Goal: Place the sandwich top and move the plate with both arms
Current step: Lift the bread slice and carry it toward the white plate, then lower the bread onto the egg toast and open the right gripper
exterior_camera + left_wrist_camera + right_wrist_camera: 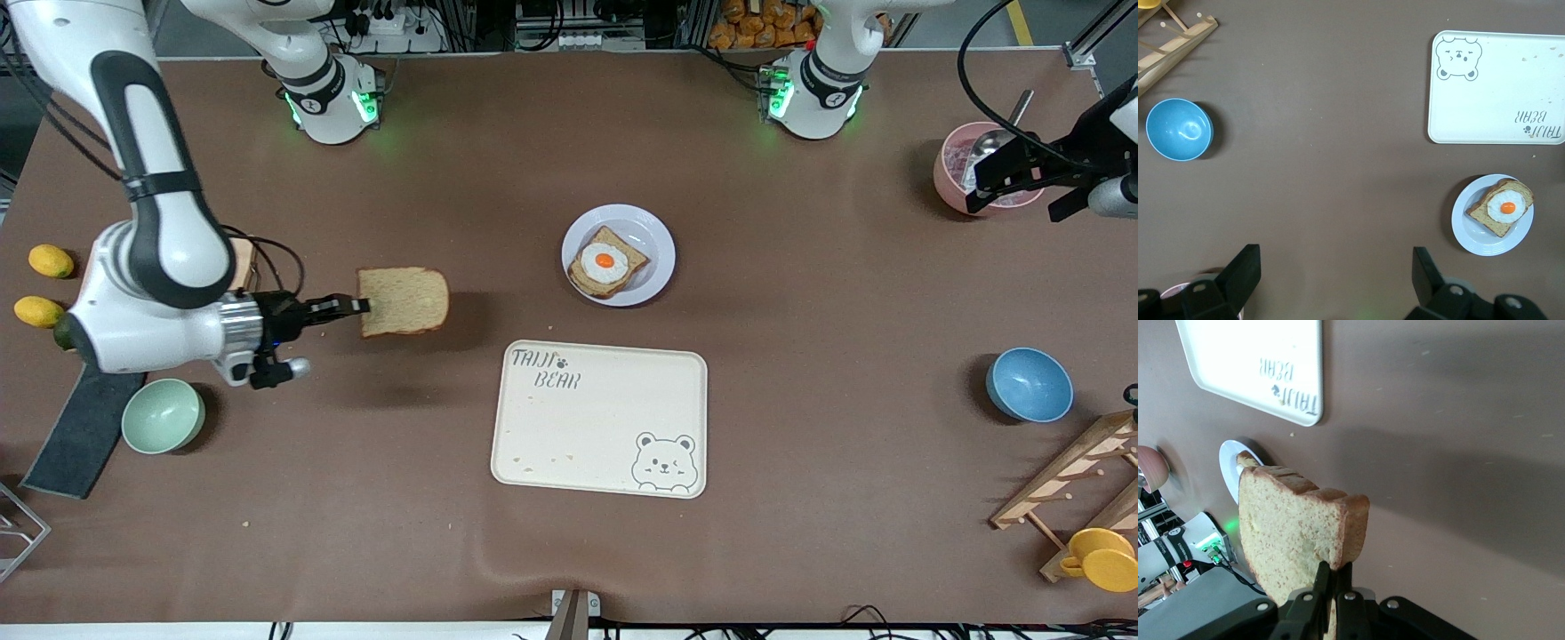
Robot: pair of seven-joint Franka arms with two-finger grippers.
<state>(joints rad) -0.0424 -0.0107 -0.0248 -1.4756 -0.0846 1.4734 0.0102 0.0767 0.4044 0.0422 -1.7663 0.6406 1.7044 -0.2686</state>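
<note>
My right gripper is going to put the sandwich top, which hangs over bare table now, down over the fried egg on the white plate point(608, 258).
The sandwich top point(404, 302), a bare light-brown bread slice point(1291, 527), hangs over the brown table. My right gripper point(360, 307) is shut on its crust edge point(1335, 567). The slice is over bare table, off toward the right arm's end from the plate. The small round white plate point(653, 233) sits mid-table and carries a bread slice with a fried egg point(606, 263). It also shows in the left wrist view as the plate point(1471, 235). My left gripper point(1336, 257) is open and empty, up over the pink bowl point(953, 169) at the left arm's end.
The cream bear-print tray point(600, 418) lies nearer the camera than the plate. A blue bowl point(1029, 384), a wooden rack point(1080, 480) and a yellow cup point(1102, 558) stand at the left arm's end. A green bowl point(163, 415) and two lemons point(51, 260) are at the right arm's end.
</note>
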